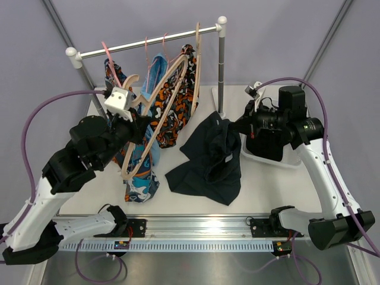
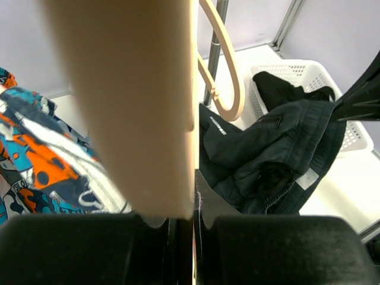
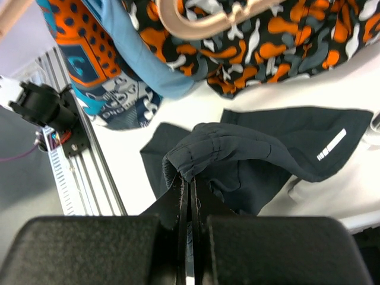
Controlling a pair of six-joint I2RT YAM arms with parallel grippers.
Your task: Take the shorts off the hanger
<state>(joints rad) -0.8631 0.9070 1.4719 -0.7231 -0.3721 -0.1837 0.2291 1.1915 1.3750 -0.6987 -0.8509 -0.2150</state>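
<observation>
I should release the bare wooden hanger from my left gripper on the white rack rail (image 1: 175, 35), beside the other bare wooden hanger.
Dark shorts (image 1: 208, 157) hang from my right gripper and drape onto the table. My right gripper (image 1: 236, 126) is shut on their gathered waistband (image 3: 202, 148), which its jaws (image 3: 190, 187) pinch. My left gripper (image 1: 132, 116) is shut on a bare wooden hanger (image 1: 170, 95), which fills the left wrist view (image 2: 130, 107) just above the jaws (image 2: 181, 221). Orange, black and white camouflage shorts (image 1: 178, 113) hang on a pink hanger (image 3: 202, 24) on the rack. A further dark garment (image 2: 279, 89) lies in the basket.
The white rack rail (image 1: 148, 44) and its grey post (image 1: 221, 65) stand at the back. A teal-blue-orange patterned garment (image 1: 139, 172) and a light blue one (image 1: 157, 77) hang beside my left arm. A white basket (image 1: 261, 157) sits under my right arm.
</observation>
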